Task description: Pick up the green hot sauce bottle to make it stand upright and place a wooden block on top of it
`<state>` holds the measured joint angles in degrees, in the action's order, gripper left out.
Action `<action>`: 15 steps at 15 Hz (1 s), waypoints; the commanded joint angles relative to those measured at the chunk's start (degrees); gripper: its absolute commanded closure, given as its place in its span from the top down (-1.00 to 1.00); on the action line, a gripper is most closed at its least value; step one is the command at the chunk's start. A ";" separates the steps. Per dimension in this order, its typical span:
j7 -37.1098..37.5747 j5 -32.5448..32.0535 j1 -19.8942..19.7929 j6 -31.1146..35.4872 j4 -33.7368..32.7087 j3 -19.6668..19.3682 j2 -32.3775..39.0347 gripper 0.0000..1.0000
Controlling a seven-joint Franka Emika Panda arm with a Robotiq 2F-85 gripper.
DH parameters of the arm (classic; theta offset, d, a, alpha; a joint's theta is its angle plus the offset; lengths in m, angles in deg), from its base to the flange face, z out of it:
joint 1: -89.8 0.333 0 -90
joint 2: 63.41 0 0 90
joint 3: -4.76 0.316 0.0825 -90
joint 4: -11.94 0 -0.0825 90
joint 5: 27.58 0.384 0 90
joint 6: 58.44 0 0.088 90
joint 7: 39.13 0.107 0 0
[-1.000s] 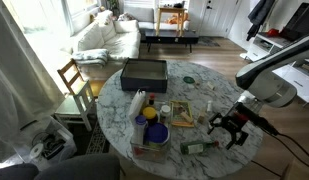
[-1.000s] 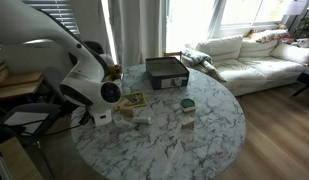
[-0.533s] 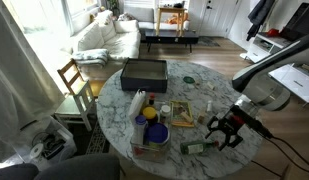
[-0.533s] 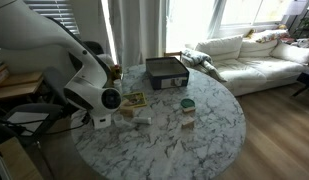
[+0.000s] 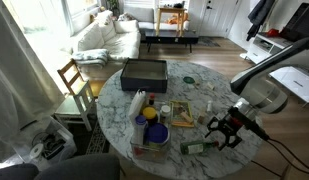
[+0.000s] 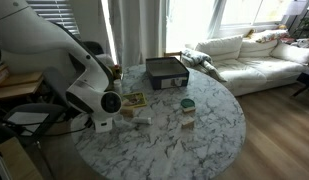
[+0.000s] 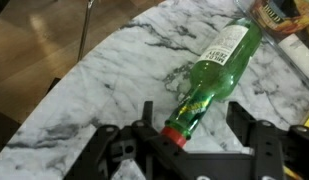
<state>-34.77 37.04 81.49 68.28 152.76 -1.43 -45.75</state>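
The neck of the green hot sauce bottle slants through my open gripper, so I will grip it squarely near the red cap (image 7: pixel 184 122) and tip the bottle upright.
The green hot sauce bottle (image 7: pixel 216 72) lies on its side on the marble table, red cap toward my gripper; it also shows in an exterior view (image 5: pixel 197 146) near the table's front edge. My gripper (image 7: pixel 191 128) is open, its two fingers on either side of the bottle's neck and red cap, not closed on it. In an exterior view the gripper (image 5: pixel 227 133) hovers low just beside the bottle. Small wooden blocks (image 5: pixel 207 106) lie farther back on the table. In the other exterior view the arm (image 6: pixel 94 95) hides the bottle.
A dark box (image 5: pixel 143 72) stands at the back of the round marble table (image 5: pixel 194 80). A white bottle (image 5: pixel 139 103), a blue bowl (image 5: pixel 154 131) and a yellow-lidded jar (image 5: pixel 150 114) cluster near the middle. A round green item (image 6: pixel 187 104) sits mid-table. The table edge is close behind the gripper.
The gripper has moved slightly toward the bottle and lower. The bottle has not moved.
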 commanded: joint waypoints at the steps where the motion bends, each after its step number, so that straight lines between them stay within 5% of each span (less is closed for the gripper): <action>1: 0.42 0.94 0.86 2.13 -0.72 -0.58 1.80 0.61; 2: 0.43 1.07 0.84 2.17 -0.77 -0.51 1.92 0.24; 3: -0.33 1.53 0.54 1.48 -0.92 -0.36 2.02 0.24; 10: -0.47 3.90 -0.18 1.10 -1.38 -0.77 2.02 -0.80; 15: -0.17 6.65 -0.09 1.27 -1.69 -1.10 2.51 -0.85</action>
<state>-34.71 41.14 81.32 69.36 151.57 -2.05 -44.26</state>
